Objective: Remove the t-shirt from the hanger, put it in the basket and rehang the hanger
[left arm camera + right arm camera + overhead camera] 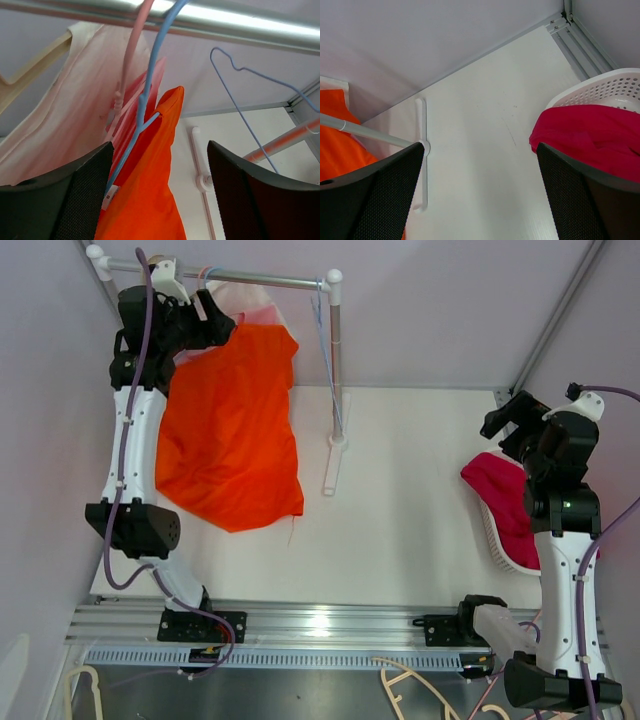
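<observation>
The blue hanger hooks over the rail beside the pink hanger; I should grip the blue hanger's neck [142, 107] with my left gripper and lift its hook off the rail.
An orange t-shirt [232, 430] hangs from the rack's rail [260, 280], its lower part spread on the table. In the left wrist view the t-shirt [150, 200] hangs on a blue hanger [149, 90] hooked over the rail [215, 20]. My left gripper [212, 328] is open just below the rail, at the t-shirt's shoulder. Its jaws [160, 147] stand either side of the shoulder and the blue hanger's arm, apart from them. My right gripper [508, 420] is open and empty [480, 147] above the table at the right.
A pink hanger [131, 55] with a pink garment [75, 115] hangs beside the blue one. An empty blue wire hanger [250, 85] hangs further along. The rack's post [336, 370] and foot [421, 150] stand mid-table. A white basket [600, 90] holds a red garment [590, 135].
</observation>
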Controlling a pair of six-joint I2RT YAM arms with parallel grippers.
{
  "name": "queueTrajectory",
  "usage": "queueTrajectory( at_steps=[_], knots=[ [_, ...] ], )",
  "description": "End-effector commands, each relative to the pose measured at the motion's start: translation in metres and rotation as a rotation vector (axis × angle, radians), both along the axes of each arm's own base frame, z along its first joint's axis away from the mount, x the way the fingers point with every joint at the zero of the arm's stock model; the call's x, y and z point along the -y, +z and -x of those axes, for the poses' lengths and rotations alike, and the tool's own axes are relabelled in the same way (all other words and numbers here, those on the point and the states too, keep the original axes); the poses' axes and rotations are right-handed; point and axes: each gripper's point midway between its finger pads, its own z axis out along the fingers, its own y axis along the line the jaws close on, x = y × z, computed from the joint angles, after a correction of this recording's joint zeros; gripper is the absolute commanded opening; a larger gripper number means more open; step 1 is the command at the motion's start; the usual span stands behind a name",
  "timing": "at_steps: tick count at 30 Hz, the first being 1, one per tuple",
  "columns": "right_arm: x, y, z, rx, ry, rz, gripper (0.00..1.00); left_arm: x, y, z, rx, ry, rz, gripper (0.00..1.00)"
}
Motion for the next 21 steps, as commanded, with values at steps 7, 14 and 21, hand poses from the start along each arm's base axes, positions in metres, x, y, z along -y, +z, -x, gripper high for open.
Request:
queueTrajectory(
  at_steps=[7, 14, 21],
  knots=[
    [-0.003, 0.018, -0.004, 0.059, 0.023, 0.021, 1.00, -0.012, 0.011, -0.015, -0.016, 0.009, 0.072, 0.74],
    [-0.002, 0.014, -0.007, 0.053, 0.020, 0.020, 0.99, 0.002, 0.007, -0.021, -0.023, -0.062, 0.122, 0.57],
    [-0.005, 0.010, -0.008, 0.048, 0.031, 0.013, 1.00, 0.005, -0.004, -0.028, -0.053, -0.074, 0.145, 0.54]
  ],
)
